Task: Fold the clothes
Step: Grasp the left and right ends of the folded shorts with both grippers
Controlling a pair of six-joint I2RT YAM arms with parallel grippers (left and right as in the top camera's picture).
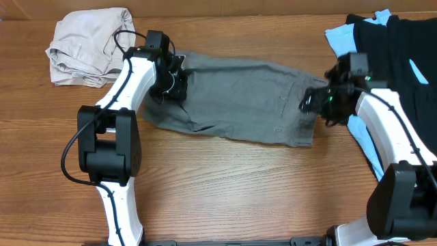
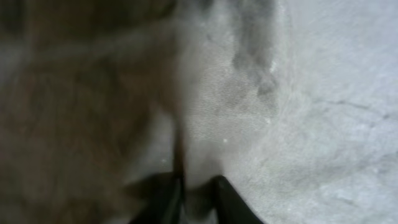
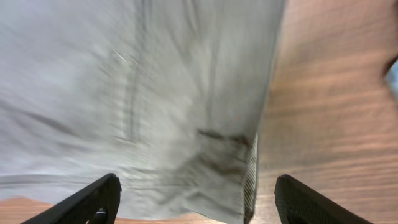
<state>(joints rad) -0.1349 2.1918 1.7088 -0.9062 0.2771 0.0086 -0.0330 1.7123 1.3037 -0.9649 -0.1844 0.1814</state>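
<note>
The grey shorts are pinched by my left gripper at a fold well inside their end, so it should open and pinch the cloth nearer the shorts' edge (image 1: 161,107) before folding.
The mid-grey shorts (image 1: 239,96) lie flat across the middle of the wooden table. My left gripper (image 1: 175,87) is at their left end. In the left wrist view its fingers (image 2: 200,202) are nearly together with a fold of the grey cloth (image 2: 298,93) pinched between them. My right gripper (image 1: 313,102) is at the shorts' right end. In the right wrist view its fingers (image 3: 198,183) are wide open and empty, above a corner of the shorts (image 3: 155,81) with a ribbed edge, well clear of the wood.
A crumpled beige garment (image 1: 85,44) lies at the back left. A black garment (image 1: 403,48) over a light-blue one (image 1: 338,35) lies at the back right, close behind my right arm. Bare table (image 1: 225,191) lies in front of the shorts.
</note>
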